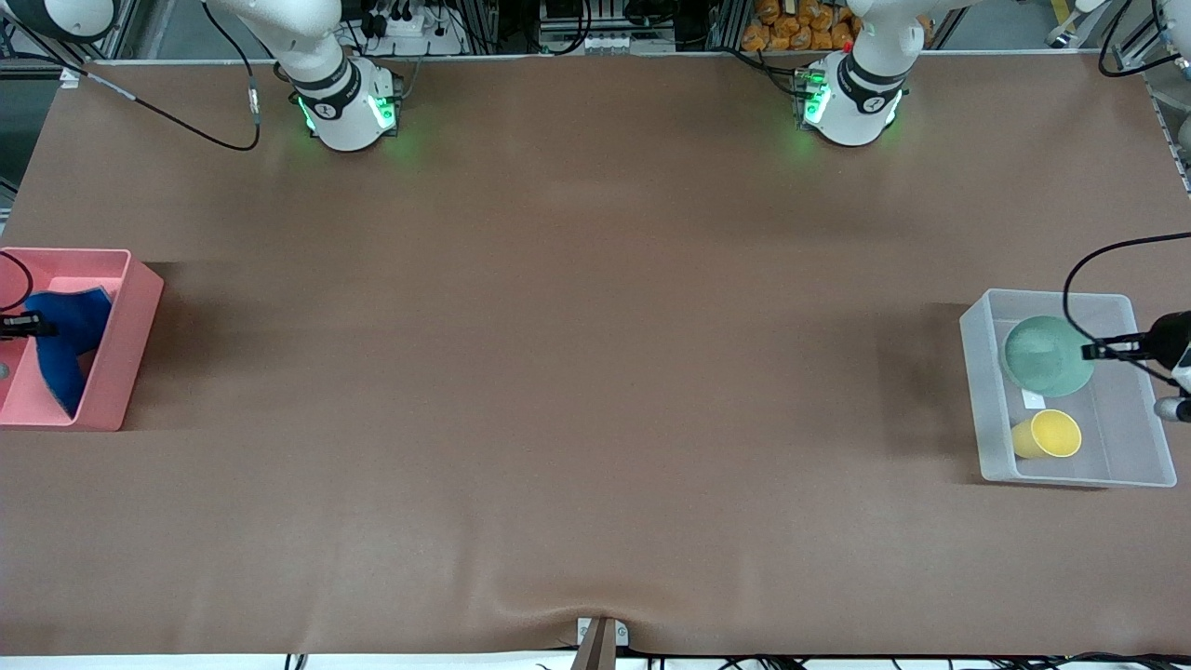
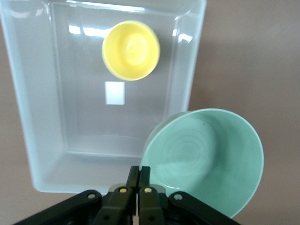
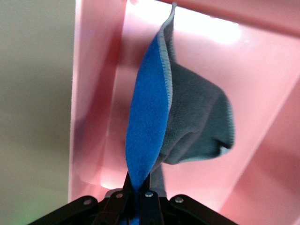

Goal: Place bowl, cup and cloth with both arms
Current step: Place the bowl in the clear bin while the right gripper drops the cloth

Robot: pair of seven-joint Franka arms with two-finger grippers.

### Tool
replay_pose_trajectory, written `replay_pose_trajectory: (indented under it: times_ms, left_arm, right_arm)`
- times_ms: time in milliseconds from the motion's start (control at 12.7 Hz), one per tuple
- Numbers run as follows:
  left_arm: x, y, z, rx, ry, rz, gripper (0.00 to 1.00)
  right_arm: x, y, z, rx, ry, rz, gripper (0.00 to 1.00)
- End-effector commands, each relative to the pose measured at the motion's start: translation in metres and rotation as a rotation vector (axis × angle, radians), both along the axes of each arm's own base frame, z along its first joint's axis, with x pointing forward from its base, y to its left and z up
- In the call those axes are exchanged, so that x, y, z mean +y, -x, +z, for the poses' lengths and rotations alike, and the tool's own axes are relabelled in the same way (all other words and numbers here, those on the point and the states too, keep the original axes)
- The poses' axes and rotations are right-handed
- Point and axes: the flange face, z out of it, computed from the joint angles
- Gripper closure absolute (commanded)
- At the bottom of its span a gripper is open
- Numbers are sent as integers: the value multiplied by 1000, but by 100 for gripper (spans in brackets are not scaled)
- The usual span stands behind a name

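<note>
My left gripper is going to put the bowl in the clear bin. It will let go of it across the white label from the yellow cup [image 1: 1040, 353] [image 2: 118, 131].
My left gripper [image 1: 1090, 351] [image 2: 139, 172] is shut on the rim of the pale green bowl [image 1: 1042, 355] [image 2: 206, 159]. It holds the bowl tilted over the clear bin [image 1: 1121, 451] [image 2: 42, 98] at the left arm's end of the table. Inside that bin the yellow cup [image 1: 1050, 435] [image 2: 131, 50] stands upright. My right gripper [image 1: 39, 326] [image 3: 138, 183] is shut on the blue cloth [image 1: 73, 337] [image 3: 146, 117]. The cloth hangs down into the pink bin [image 1: 130, 340] [image 3: 93, 93] at the right arm's end.
A small white label [image 1: 1033, 398] [image 2: 115, 93] lies on the clear bin's floor between bowl and cup. The brown table [image 1: 577, 372] stretches between the two bins. The arm bases stand along the table's edge farthest from the front camera.
</note>
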Motion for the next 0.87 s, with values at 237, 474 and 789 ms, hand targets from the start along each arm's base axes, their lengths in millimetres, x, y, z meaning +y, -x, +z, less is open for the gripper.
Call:
replay_pose_trajectory:
  times_ms: [237,474,789]
  left_arm:
    - [69,26,-60,-58,-25,-173,100]
    - [92,39,-97,-93,-52,-216,100]
    - [88,56,-128,-122,-63,-217,100]
  right_arm:
    - [-25,30,-42,-9,-144,-66,75]
    - [-25,31,-42,-12,-147,-71,0]
    - [-15,22,-14,-16,-131,-37,0]
